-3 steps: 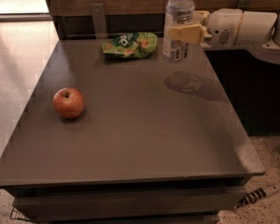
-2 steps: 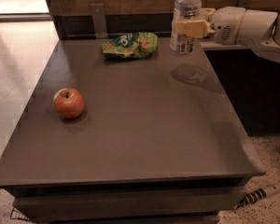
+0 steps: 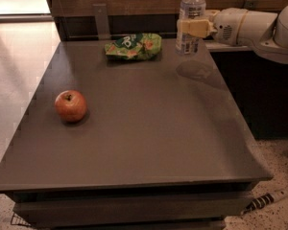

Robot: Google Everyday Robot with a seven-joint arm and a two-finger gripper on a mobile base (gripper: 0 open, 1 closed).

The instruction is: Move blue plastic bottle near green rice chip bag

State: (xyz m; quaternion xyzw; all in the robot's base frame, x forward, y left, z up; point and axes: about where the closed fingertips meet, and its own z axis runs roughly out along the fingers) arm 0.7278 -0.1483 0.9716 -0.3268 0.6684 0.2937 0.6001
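My gripper is going to release the blue plastic bottle upright by the table's far edge (image 3: 184, 61), next to the green rice chip bag.
The blue plastic bottle (image 3: 189, 18) is upright, clear with a white cap and a blue-and-white label, held above the table's far right part. My gripper (image 3: 193, 28) reaches in from the right and is shut on the bottle's middle, its cream fingers (image 3: 198, 28) across the label. The green rice chip bag (image 3: 134, 46) lies flat near the far edge of the table, a short way left of the bottle. The bottle's shadow falls on the table below it.
A red apple (image 3: 70, 106) sits on the left side of the grey table (image 3: 144, 143). A wooden wall panel and a metal bracket (image 3: 101, 20) stand behind the far edge. A dark cabinet is at the right. A striped cable (image 3: 266, 201) lies on the floor.
My gripper with the bottle has moved a little further back and down, staying right of the green bag. The bag and apple have not moved.
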